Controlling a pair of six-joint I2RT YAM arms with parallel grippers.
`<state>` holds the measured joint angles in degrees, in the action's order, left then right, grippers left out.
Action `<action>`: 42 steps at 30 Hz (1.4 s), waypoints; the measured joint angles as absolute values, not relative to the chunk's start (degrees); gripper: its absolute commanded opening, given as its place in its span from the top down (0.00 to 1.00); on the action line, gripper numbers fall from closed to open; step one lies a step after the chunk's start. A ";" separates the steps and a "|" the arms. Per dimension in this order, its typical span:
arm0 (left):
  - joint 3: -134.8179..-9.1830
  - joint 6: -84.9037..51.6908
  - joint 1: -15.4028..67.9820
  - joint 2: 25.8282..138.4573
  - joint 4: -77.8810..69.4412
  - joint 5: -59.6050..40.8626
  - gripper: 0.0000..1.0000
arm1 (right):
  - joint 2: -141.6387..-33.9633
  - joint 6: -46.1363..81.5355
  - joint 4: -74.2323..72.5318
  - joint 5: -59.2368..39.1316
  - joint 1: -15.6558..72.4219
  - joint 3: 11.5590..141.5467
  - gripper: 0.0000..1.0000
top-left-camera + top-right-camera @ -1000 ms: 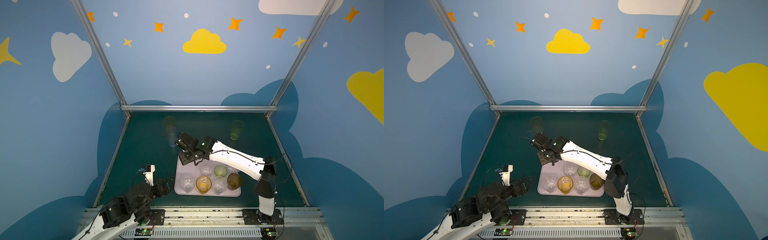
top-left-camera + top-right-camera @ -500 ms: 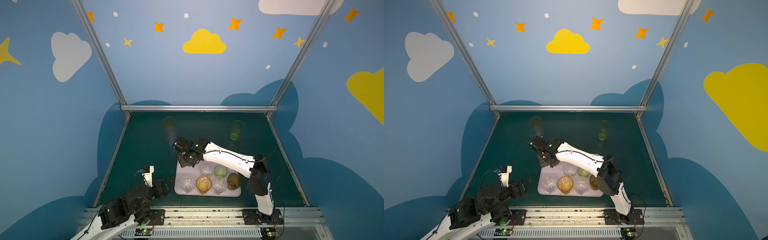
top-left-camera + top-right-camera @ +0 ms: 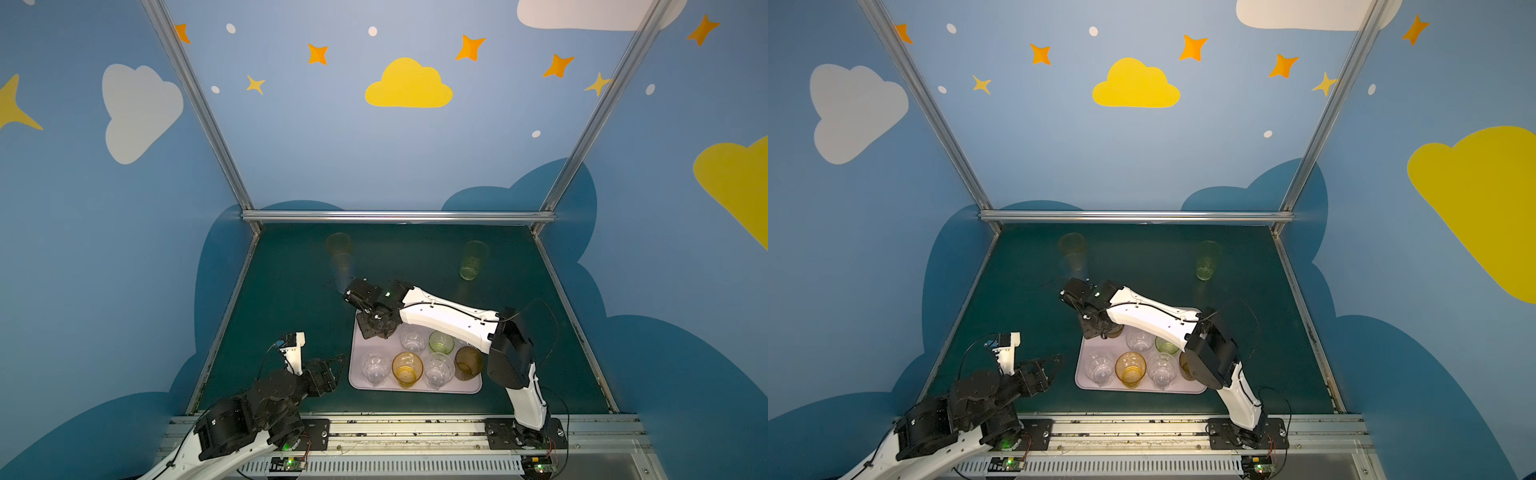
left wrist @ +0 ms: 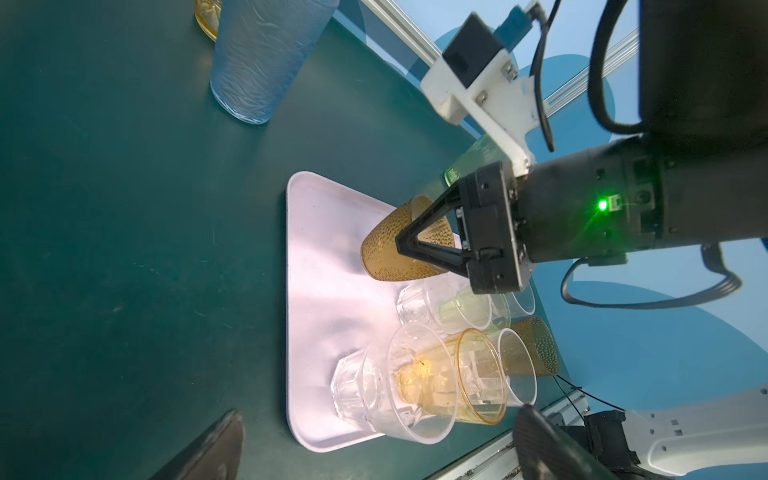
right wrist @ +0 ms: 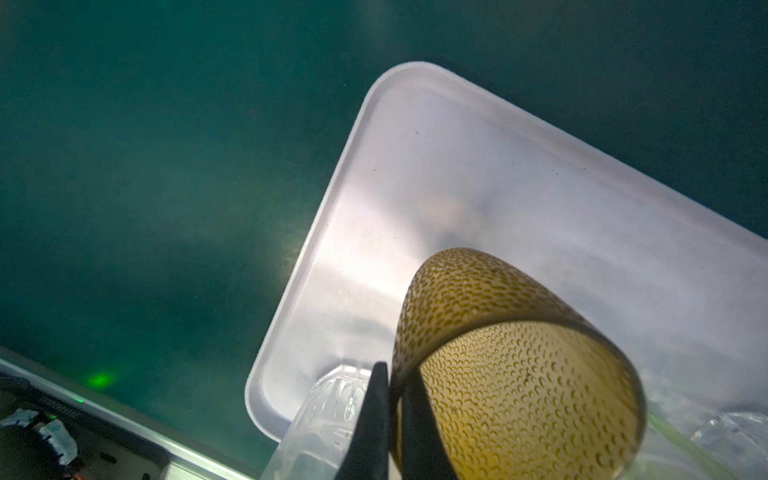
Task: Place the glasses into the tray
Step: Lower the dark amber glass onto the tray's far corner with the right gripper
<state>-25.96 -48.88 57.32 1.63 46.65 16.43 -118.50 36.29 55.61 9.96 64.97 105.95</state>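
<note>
I will use my right gripper to set the brown dimpled glass down on the tray's bottom just behind the clear corner glass (image 3: 383, 341) (image 5: 449, 305).
My right gripper (image 5: 392, 370) is shut on the rim of a brown dimpled glass (image 5: 519, 374), one finger inside and one outside. The glass (image 4: 382, 253) hangs tilted over the far left corner of the pale lilac tray (image 3: 358, 347), base close to the floor; I cannot tell whether it touches. In both top views the gripper (image 3: 376, 328) hides most of it. Several glasses stand in the tray, among them a clear one (image 3: 375, 368), an amber one (image 3: 407, 369) and a green one (image 3: 441, 341). My left gripper (image 3: 334, 365) is open and empty, left of the tray.
Three tall glasses stand on the green table beyond the tray: an orange one (image 3: 338, 246), a blue one (image 4: 266, 58) just in front of it, and a green one (image 3: 473, 259) at the far right. Metal rails edge the table.
My right gripper has carried the brown glass a little nearer and lower, over the tray's far left corner, and its elbow has swung in. The left arm has moved slightly to the left.
</note>
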 measured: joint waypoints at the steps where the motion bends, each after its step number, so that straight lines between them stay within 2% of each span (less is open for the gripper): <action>1: -25.96 -48.90 57.34 1.63 46.65 16.43 0.00 | -118.50 36.42 55.59 9.85 64.97 105.54 1.00; 27: -25.96 -49.78 58.08 0.54 47.46 17.26 0.00 | -121.12 38.83 54.00 5.28 65.84 104.42 1.00; 34: -25.96 -49.89 58.33 0.54 47.48 17.32 0.00 | -121.16 39.24 53.78 4.80 65.89 104.42 0.80; 36: -25.96 -49.95 58.43 0.54 47.48 17.45 0.00 | -121.19 39.35 53.76 4.62 65.89 104.42 0.69; 39: -25.96 -49.98 58.54 0.54 47.51 17.52 0.00 | -121.19 39.51 53.76 4.40 65.89 104.42 0.66; 42: -25.96 -49.98 58.54 0.54 47.53 17.58 0.00 | -121.19 39.68 53.78 4.36 65.89 104.42 0.56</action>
<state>-25.96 -49.98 58.54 0.54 47.53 17.58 -121.19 39.68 53.78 4.36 65.89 104.42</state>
